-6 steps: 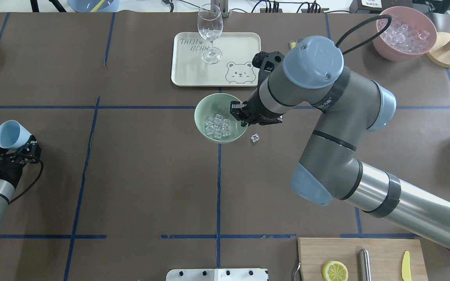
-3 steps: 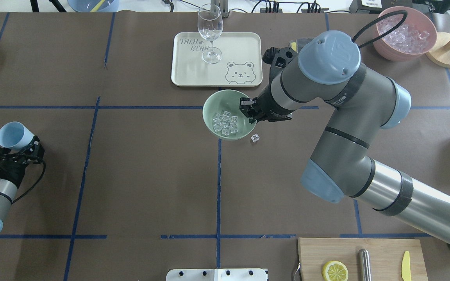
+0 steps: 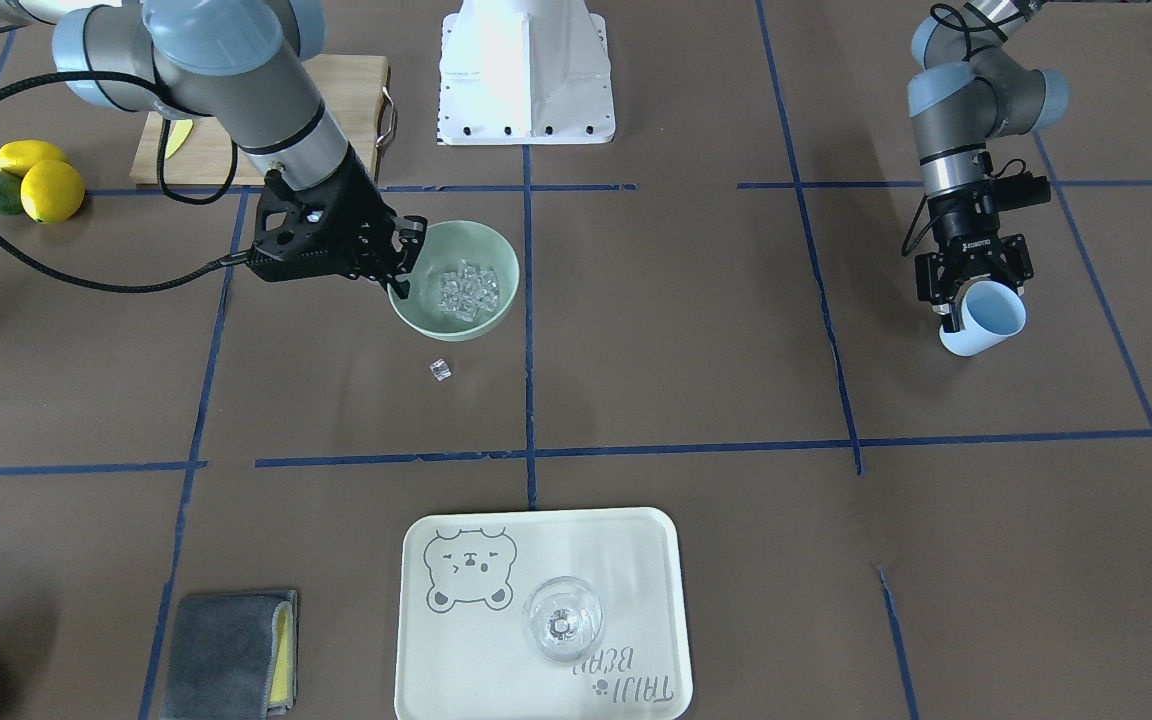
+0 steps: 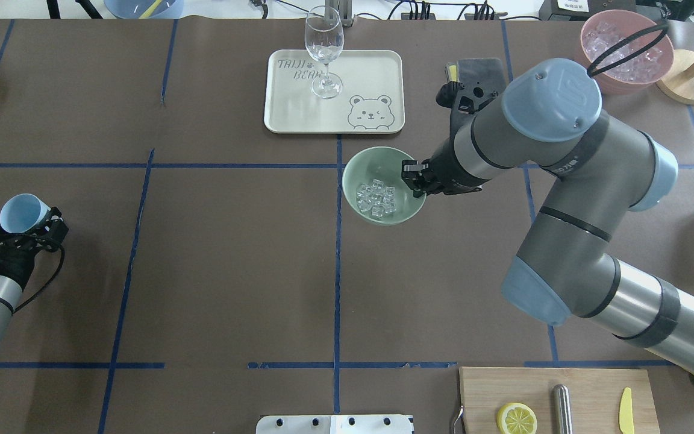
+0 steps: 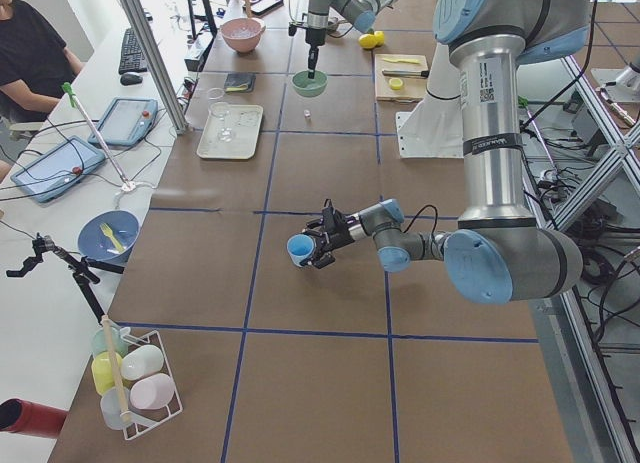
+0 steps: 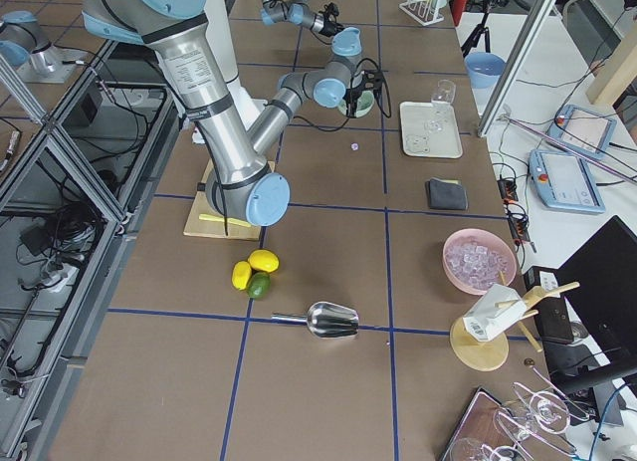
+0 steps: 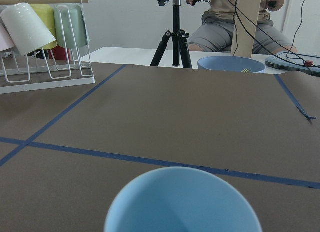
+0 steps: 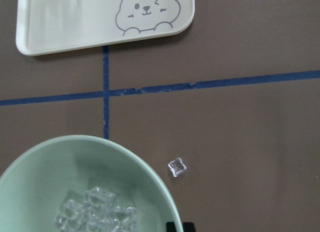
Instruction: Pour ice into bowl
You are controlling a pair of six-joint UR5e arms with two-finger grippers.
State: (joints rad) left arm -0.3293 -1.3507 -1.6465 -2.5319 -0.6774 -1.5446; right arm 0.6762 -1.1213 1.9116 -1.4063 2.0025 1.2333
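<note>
The mint-green bowl will go down from my right gripper onto the bare table (image 3: pixel 74 320) beside the whole yellow lemons.
The pale mint-green bowl (image 4: pixel 377 161) sits near the table's middle with several clear ice cubes (image 4: pixel 376 198) in it. It also shows in the front view (image 3: pixel 466 235) and the right wrist view (image 8: pixel 60 167). My right gripper (image 4: pixel 414 181) is shut on the bowl's right rim. One stray ice cube (image 3: pixel 439 370) lies on the table beside the bowl; it is hidden in the overhead view. My left gripper (image 4: pixel 28 224) at the far left is shut on a light blue cup (image 4: pixel 21 212) that looks empty in the left wrist view (image 7: pixel 182 202).
A cream bear tray (image 4: pixel 299 114) with a wine glass (image 4: pixel 324 51) lies just beyond the bowl. A pink bowl of ice (image 4: pixel 627 51) stands at the back right. A grey cloth (image 3: pixel 226 655) lies by the tray. A cutting board (image 4: pixel 555 398) with a lemon half is at the near right.
My right gripper has carried the bowl with its ice to the right, over the stray cube in the overhead view. The left gripper with the cup has shifted slightly.
</note>
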